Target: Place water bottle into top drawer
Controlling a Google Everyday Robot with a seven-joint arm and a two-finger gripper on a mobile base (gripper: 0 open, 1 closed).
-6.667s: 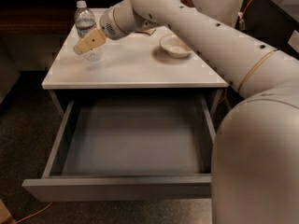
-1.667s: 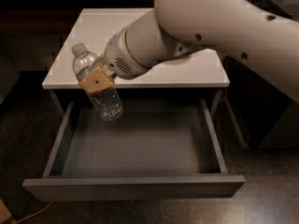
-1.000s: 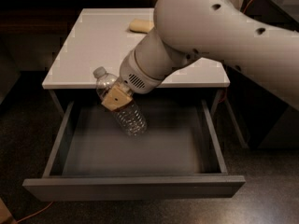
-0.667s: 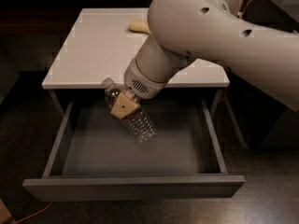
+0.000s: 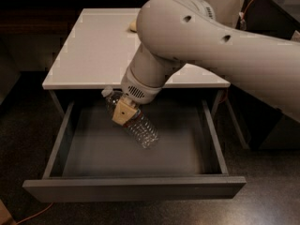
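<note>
The robot's gripper needs to release the water bottle, now hanging above the open top drawer, on the grey drawer's bottom near the front panel (image 5: pixel 162 151), just beyond the middle.
The water bottle (image 5: pixel 140 128) is clear ribbed plastic with a white cap, tilted with its cap up-left and its base down-right. My gripper (image 5: pixel 124 112) is shut on the bottle near its upper half; a tan fingertip (image 5: pixel 124 113) shows across it. The bottle hangs at the open top drawer (image 5: pixel 133 189), seen against its grey floor, left of the middle. Whether the base touches the floor I cannot tell. My big white arm (image 5: pixel 201 41) reaches in from the upper right and hides part of the tabletop.
The white tabletop (image 5: pixel 89 50) lies above the drawer. A tan object (image 5: pixel 133 26) peeks out behind the arm at the back of the table. Dark floor surrounds the cabinet. An orange cable (image 5: pixel 28 215) lies at the bottom left.
The gripper has carried the bottle from the tabletop to the right, out over the open drawer. Over the last second it sank lower toward the drawer floor.
</note>
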